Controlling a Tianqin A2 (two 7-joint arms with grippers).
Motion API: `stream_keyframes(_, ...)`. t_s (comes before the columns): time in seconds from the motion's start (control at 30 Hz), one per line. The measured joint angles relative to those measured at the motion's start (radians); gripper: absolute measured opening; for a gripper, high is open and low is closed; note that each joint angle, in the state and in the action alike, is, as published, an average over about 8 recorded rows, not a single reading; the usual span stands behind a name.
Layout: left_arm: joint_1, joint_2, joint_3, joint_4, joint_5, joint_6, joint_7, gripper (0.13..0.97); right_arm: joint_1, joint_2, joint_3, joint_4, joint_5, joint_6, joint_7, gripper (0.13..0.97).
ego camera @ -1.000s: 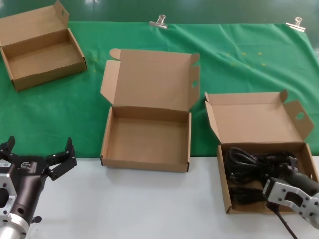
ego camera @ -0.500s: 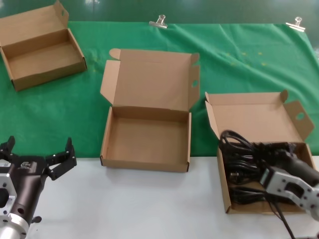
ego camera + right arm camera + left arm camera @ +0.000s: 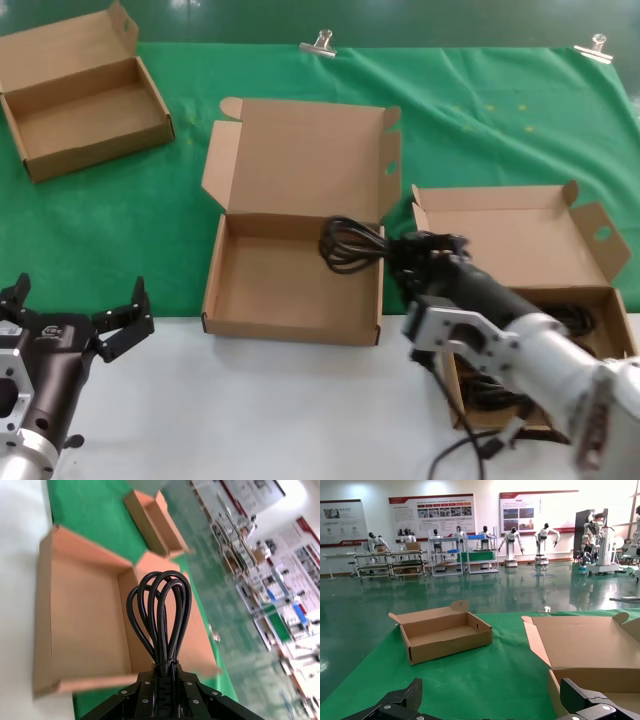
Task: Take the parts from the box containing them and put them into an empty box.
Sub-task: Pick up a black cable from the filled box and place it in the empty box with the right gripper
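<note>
The coiled black power cord, now held over the middle box's edge, will be let go by my right gripper on the bottom of the large middle box (image 3: 292,282) (image 3: 91,622), around its centre.
My right gripper (image 3: 400,252) is shut on a coiled black power cord (image 3: 350,243) and holds it in the air over the right edge of the large empty box (image 3: 225,290) in the middle. In the right wrist view the cord's loops (image 3: 161,612) stick out from the shut gripper (image 3: 165,672) above that box (image 3: 80,615). The box with wing flaps (image 3: 500,235) stands at the right, with more black cords (image 3: 580,322) left in it behind my arm. My left gripper (image 3: 80,318) is open and empty, parked over the white table at the near left.
A third, smaller empty box (image 3: 85,105) stands at the far left on the green cloth (image 3: 130,230); it also shows in the left wrist view (image 3: 442,635). Two metal clips (image 3: 320,43) hold the cloth's far edge. The right arm's own cable hangs from its wrist (image 3: 465,452).
My right gripper has lifted a power cord out of the right box and carried it left, to the right edge of the middle box. The left arm has not moved.
</note>
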Motion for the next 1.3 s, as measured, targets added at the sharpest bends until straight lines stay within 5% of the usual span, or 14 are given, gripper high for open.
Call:
stream_keyframes(0.6, 0.000, 0.000, 0.000, 0.000, 0.000, 0.000, 0.000, 0.966, 0.084, -0.365, 0.000, -0.494, 0.000, -0.208, -0.140, 0.210)
stream_keyframes(0.93, 0.000, 0.000, 0.000, 0.000, 0.000, 0.000, 0.000, 0.966, 0.112, -0.449, 0.000, -0.668, 0.000, -0.283, -0.133, 0.225)
stream_keyframes(1.3, 0.000, 0.000, 0.000, 0.000, 0.000, 0.000, 0.000, 0.966, 0.130, -0.472, 0.000, -0.705, 0.000, -0.310, -0.132, 0.310)
